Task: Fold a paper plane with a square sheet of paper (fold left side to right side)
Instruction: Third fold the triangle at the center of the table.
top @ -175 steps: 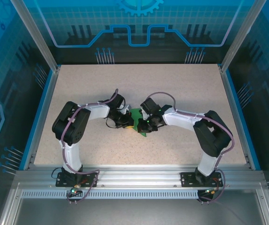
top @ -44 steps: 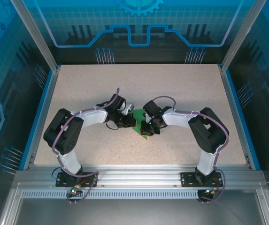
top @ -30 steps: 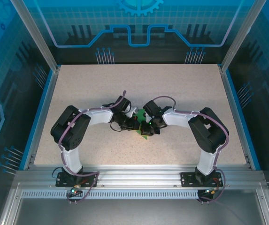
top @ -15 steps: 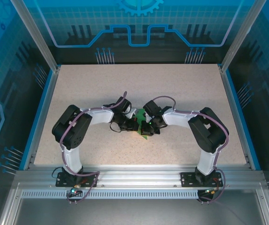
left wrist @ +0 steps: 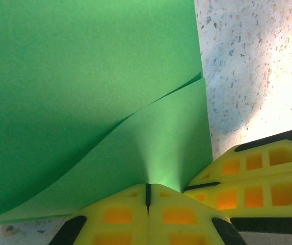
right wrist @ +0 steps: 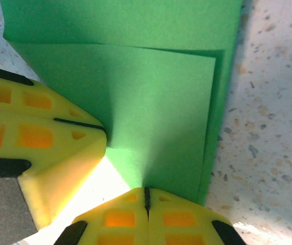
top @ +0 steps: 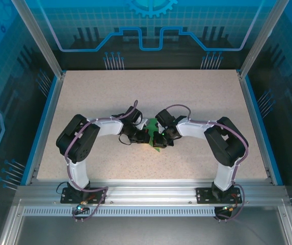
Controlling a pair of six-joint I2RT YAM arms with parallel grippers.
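Both my grippers crowd one end of the green flap, so next my left gripper should stay shut and slide along the fold, away from my right gripper, to press the crease flat.
The square sheet of paper (top: 151, 124) is bright green and lies folded in layers at the table's middle, mostly under the two wrists. My left gripper (top: 147, 137) is shut, and in the left wrist view its yellow tips (left wrist: 148, 185) rest on the near edge of a raised green flap (left wrist: 151, 138). My right gripper (top: 157, 138) is shut too, its tips (right wrist: 147, 190) set on the edge of the layered paper (right wrist: 151, 102). The two grippers meet tip to tip: the right fingers (left wrist: 258, 173) show beside the left ones, and the left fingers (right wrist: 38, 132) beside the right ones.
The speckled beige table (top: 196, 97) spreads around the paper, bounded by blue rails (top: 45, 122) and the aluminium frame (top: 146, 191) at the near edge. Both arm bases (top: 82, 193) stand on that near frame.
Since 1.5 s ago the left arm has swung right, bringing its shut gripper onto the paper beside the right one. Over the last half second nothing visibly moves.
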